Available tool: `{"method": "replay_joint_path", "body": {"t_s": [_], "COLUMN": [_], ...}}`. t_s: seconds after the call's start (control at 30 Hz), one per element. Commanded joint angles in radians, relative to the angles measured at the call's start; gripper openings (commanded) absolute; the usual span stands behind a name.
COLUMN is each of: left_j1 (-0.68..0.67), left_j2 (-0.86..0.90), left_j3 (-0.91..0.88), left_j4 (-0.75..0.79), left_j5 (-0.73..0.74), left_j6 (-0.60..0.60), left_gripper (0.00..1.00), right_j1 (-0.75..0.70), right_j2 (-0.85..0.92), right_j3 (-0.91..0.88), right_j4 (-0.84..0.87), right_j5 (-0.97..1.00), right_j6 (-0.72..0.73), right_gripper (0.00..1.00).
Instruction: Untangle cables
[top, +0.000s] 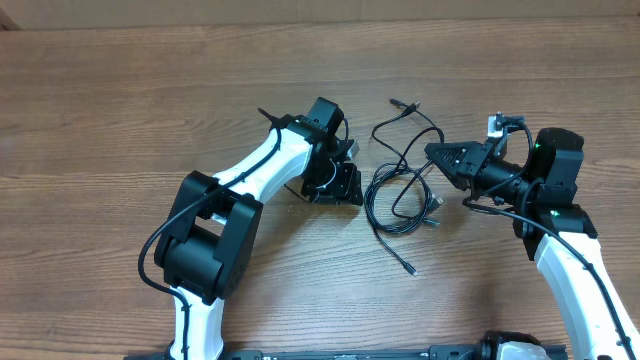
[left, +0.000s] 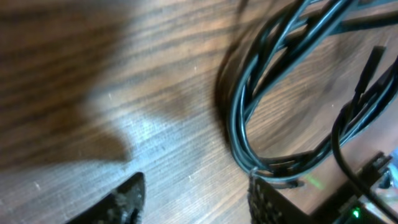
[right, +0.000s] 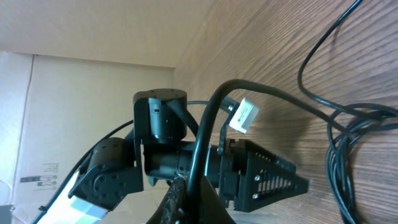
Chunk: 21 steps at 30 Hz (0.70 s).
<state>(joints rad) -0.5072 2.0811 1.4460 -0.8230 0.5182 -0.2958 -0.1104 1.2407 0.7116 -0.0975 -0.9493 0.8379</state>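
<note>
The robot's right gripper should release the black cable on the bare wood (top: 461, 235) between the tangled loops and the robot's right arm.
The cables (top: 400, 192) lie as a loose tangle of thin black loops on the wooden table, between my two arms. One plug end (top: 396, 101) points away at the top and another (top: 410, 269) lies at the front. My left gripper (top: 345, 180) hangs low just left of the tangle. In the left wrist view the left gripper (left: 194, 184) is open over bare wood, and its right fingertip (left: 254, 182) sits at the edge of the cable loops (left: 239, 124). My right gripper (top: 436, 153) reaches in from the right. It (right: 189, 190) is shut on a cable that arcs over to the loops on the table.
A cardboard box (right: 62, 93) stands beyond the table's far edge. The left arm's black wrist (right: 161, 134) rises over the table opposite my right gripper. More cable loops (right: 345, 155) lie on the wood to its side. Bare table (top: 150, 110) spreads to the left and back.
</note>
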Motion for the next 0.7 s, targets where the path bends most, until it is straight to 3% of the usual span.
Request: {"method": "replay_joint_path", "body": {"t_s": [0.0, 0.17, 0.27, 0.57, 0.67], "left_j1": [-0.026, -0.054, -0.072, -0.119, -0.118], "left_j2": [-0.021, -0.018, -0.006, 0.072, 0.082], "left_j3": [-0.006, -0.007, -0.008, -0.009, -0.009], "left_j4": [0.029, 0.083, 0.102, 0.111, 0.093], "left_j5": [-0.027, -0.094, -0.148, -0.179, -0.193], "left_j6": [-0.05, -0.072, -0.122, -0.13, -0.126], "left_gripper": [0.6, 0.56, 0.56, 0.47, 0.45], "right_j1": [-0.002, -0.002, -0.002, -0.003, -0.003], "right_j2": [-0.015, -0.015, -0.015, -0.015, -0.015], "right_j3": [0.01, 0.01, 0.01, 0.01, 0.01], "right_j4": [-0.003, -0.027, -0.017, 0.251, 0.312], "right_j5": [-0.027, -0.012, -0.013, -0.013, 0.017], "right_j6": [0.026, 0.033, 0.122, 0.45, 0.494], "right_gripper": [0.04, 0.04, 0.04, 0.04, 0.04]}}
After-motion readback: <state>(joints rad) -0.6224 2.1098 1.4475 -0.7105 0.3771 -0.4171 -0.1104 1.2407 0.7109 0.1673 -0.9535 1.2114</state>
